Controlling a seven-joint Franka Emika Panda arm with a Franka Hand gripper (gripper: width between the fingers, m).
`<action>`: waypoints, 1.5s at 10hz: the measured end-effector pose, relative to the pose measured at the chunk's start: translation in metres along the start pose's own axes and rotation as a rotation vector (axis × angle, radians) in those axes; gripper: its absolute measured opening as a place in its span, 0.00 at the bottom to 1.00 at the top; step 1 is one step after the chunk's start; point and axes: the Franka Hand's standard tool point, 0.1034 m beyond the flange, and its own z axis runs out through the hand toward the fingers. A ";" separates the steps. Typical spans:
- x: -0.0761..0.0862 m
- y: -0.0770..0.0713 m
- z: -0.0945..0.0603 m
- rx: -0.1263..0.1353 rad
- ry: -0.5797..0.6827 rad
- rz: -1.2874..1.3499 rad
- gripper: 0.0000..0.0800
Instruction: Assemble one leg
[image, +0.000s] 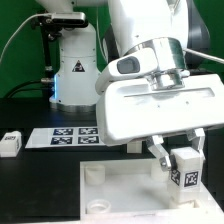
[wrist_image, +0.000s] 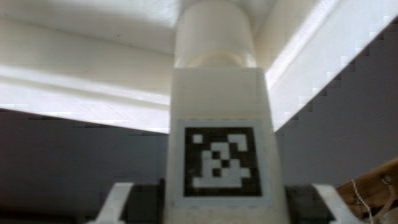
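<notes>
I will open, go up and grip its top (image: 188, 155) from straight above before twisting, as the leg is standing in the panel's corner while my gripper holds it at a slant.
My gripper (image: 181, 156) is shut on a leg (image: 186, 170), a white block with a black-and-white tag facing the camera. It holds the leg just above the right part of the large white panel (image: 120, 190). In the wrist view the leg (wrist_image: 221, 120) stands between both fingers (wrist_image: 128, 204), its tag toward the lens and its round end pointing at the white panel (wrist_image: 71, 60). I cannot tell whether that end touches the panel. A second leg (image: 10, 142) lies on the black table at the exterior view's left.
The marker board (image: 70, 136) lies behind the panel. Round sockets (image: 93, 173) show on the panel's left side. The robot base (image: 72, 70) stands at the back, with cables to its left.
</notes>
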 end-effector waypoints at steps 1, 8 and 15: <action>-0.001 0.000 0.001 0.004 -0.013 0.001 0.37; 0.000 0.006 -0.006 0.002 -0.029 -0.002 0.81; 0.010 -0.007 -0.019 0.073 -0.237 0.018 0.81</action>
